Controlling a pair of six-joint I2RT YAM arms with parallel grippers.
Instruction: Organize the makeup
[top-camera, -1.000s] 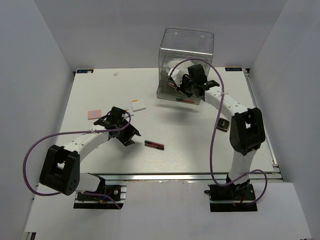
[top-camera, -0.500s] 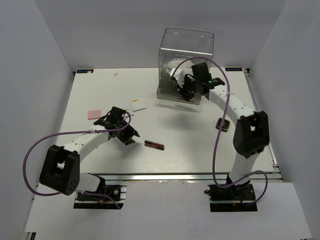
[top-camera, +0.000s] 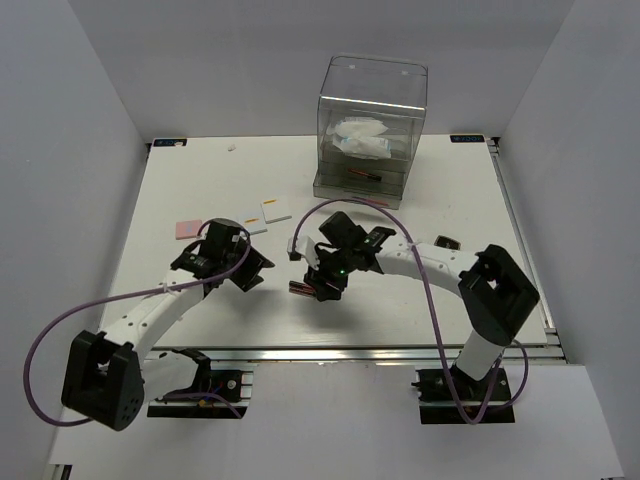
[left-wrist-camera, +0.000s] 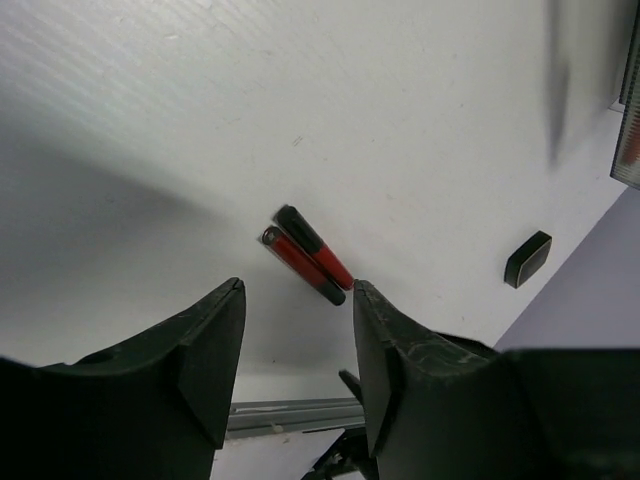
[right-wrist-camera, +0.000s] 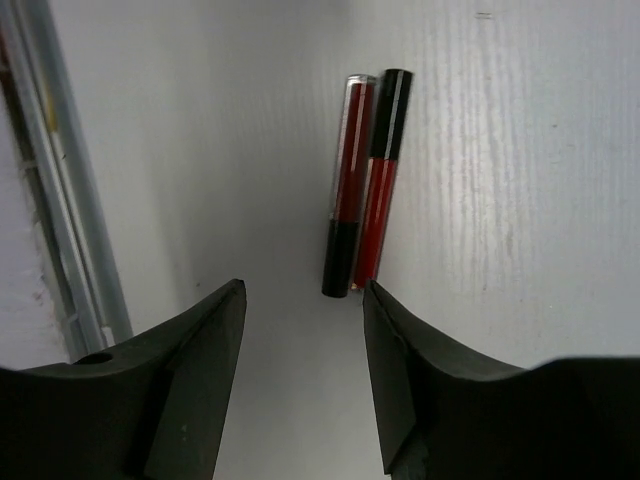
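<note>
My right gripper closes next on the red body (top-camera: 305, 287) (right-wrist-camera: 380, 184), beside the black end, of the stick that is farther from the metal rail.
Two slim red-and-black sticks (top-camera: 297, 289) lie side by side on the table. They also show in the right wrist view (right-wrist-camera: 365, 185) and the left wrist view (left-wrist-camera: 308, 256). My right gripper (top-camera: 320, 283) hovers just over them, open and empty, with its jaws (right-wrist-camera: 303, 292) short of the sticks' black ends. My left gripper (top-camera: 250, 270) is open and empty (left-wrist-camera: 297, 292), to the left of the sticks. A pink square (top-camera: 188, 228) and two white flat squares (top-camera: 276, 209) lie at the left. A black compact (top-camera: 447, 242) lies at the right (left-wrist-camera: 527, 259).
The tall clear acrylic drawer box (top-camera: 371, 90) stands at the back. It holds white-blue crinkly packets (top-camera: 362, 140) up top and red sticks (top-camera: 362, 175) in a lower drawer. The metal rail (top-camera: 380, 353) runs along the near table edge.
My right arm has swung from the acrylic box down to the middle of the table, over the two sticks. My left arm has shifted slightly.
</note>
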